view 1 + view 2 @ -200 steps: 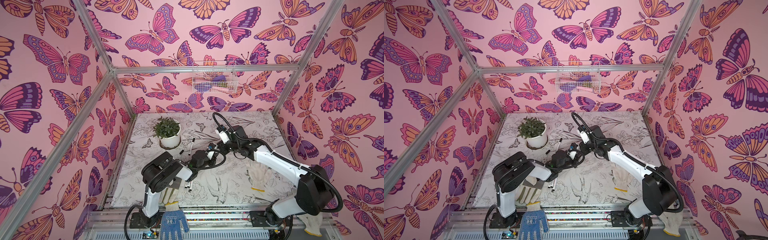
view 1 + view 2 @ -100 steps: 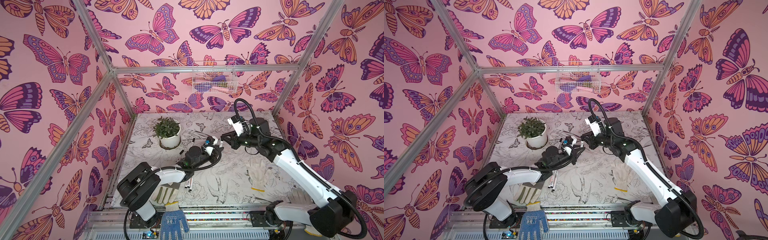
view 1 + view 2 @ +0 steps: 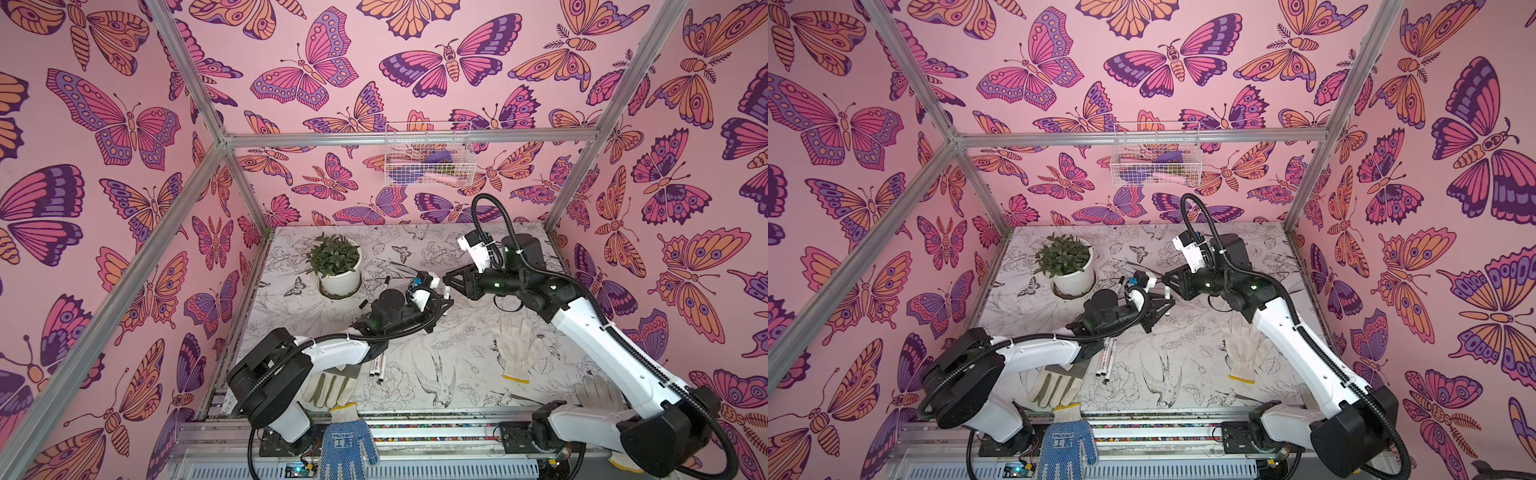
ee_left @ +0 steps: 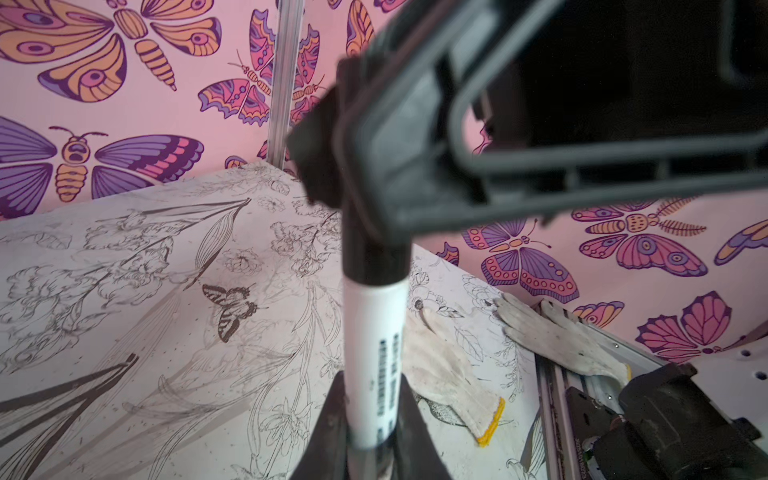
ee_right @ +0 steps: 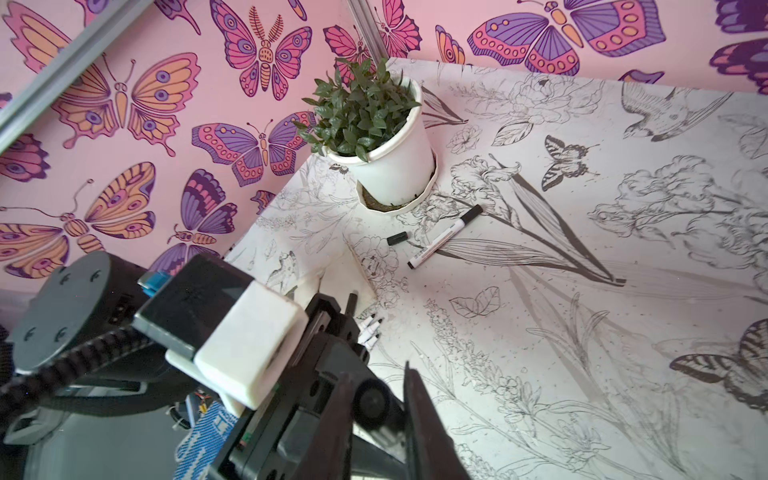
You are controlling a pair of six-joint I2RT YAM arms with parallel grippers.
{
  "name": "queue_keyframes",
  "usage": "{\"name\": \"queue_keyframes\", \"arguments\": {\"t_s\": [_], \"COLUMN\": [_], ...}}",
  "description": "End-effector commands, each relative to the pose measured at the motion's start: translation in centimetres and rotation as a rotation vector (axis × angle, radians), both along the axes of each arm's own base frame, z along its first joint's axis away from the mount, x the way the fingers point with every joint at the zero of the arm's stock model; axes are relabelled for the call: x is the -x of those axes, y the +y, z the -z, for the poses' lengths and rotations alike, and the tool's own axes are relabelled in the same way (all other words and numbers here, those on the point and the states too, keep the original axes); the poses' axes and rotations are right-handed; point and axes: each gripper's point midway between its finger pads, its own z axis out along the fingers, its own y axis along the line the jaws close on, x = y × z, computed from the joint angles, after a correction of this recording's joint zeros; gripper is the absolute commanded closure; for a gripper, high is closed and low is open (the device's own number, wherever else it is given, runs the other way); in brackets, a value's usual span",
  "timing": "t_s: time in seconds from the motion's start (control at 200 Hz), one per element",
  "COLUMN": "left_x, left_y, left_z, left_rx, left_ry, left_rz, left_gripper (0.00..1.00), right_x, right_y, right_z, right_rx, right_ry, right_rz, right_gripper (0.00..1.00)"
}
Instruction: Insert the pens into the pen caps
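The white pen, now held above mid-table, will go down from my left gripper on the table (image 3: 399, 299) beside the other capped pen near the pot.
My left gripper (image 4: 374, 415) is shut on a white pen (image 4: 374, 353) that carries a black pen cap (image 4: 370, 257) on its far end. In both top views this gripper (image 3: 444, 297) (image 3: 1163, 305) meets my right gripper (image 3: 446, 279) (image 3: 1167, 279) above mid-table. The right gripper (image 5: 378, 374) stands slightly open, with the cap's round end (image 5: 372, 401) between its jaws. Another capped pen (image 5: 444, 239) and a loose cap (image 5: 397, 238) lie near the pot. Several pens (image 3: 380, 365) lie under the left arm.
A potted plant (image 3: 337, 266) stands at the back left. A white glove (image 3: 513, 347) lies right of centre, another glove (image 3: 328, 388) at the front left, and a blue dotted glove (image 3: 347, 444) on the front rail. A wire basket (image 3: 428, 160) hangs on the back wall.
Both grippers have shifted a little right and back, still meeting at the pen. The left arm has stretched out and the right arm has drawn back. The right jaws have widened around the cap.
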Motion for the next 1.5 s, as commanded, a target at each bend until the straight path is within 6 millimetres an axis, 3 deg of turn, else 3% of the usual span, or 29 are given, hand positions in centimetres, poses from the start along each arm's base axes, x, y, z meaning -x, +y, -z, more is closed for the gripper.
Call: {"name": "queue_keyframes", "arguments": {"t_s": [0.0, 0.065, 0.24, 0.356, 0.526, 0.621, 0.731, 0.876, 0.996, 1.197, 1.492], "left_x": [-0.1, -0.2, -1.2, -2.6, -5.2, -6.3, -6.9, -7.6, -8.8, -10.3, -10.6], "left_y": [-0.8, -1.1, -0.7, 0.4, 3.3, 4.8, 6.5, 9.2, 10.8, 12.4, 13.6], "left_z": [-3.7, -2.3, 1.4, 3.7, 7.2, 9.6, 12.5, 15.2, 16.2, 18.3, 21.0], "left_rx": [0.102, 0.083, 0.081, 0.074, 0.083, 0.001, -0.181, -0.364, -0.421, -0.529, -0.629], "left_ry": [-0.066, -0.040, 0.044, 0.107, 0.244, 0.330, 0.446, 0.603, 0.644, 0.748, 0.819], "left_rz": [0.036, 0.042, 0.005, -0.061, -0.185, -0.269, -0.369, -0.460, -0.518, -0.570, -0.622], "left_gripper": [1.00, 1.00, 1.00, 1.00, 1.00, 1.00, 1.00, 1.00, 1.00, 1.00, 1.00], "right_x": [2.6, 2.2, 0.7, 0.4, -1.5, -2.5, -2.7, -2.6, -2.6, -2.7, -2.6], "right_y": [1.4, 1.3, 0.9, 0.4, -2.6, -4.7, -5.9, -6.2, -6.4, -6.3, -6.3], "right_z": [-0.2, -0.7, -2.6, -4.1, -3.9, -3.6, -3.0, -2.4, -2.1, -1.5, -0.9], "right_rx": [-0.045, -0.044, -0.065, -0.082, -0.052, -0.050, -0.012, 0.010, 0.019, 0.020, 0.033], "right_ry": [0.106, 0.088, 0.019, -0.026, -0.046, -0.038, -0.035, -0.022, -0.018, -0.002, 0.011], "right_rz": [-0.091, -0.076, -0.030, -0.008, 0.163, 0.274, 0.327, 0.343, 0.354, 0.351, 0.342], "right_gripper": [0.69, 0.64, 0.36, 0.28, 0.27, 0.28, 0.28, 0.30, 0.30, 0.33, 0.33]}}
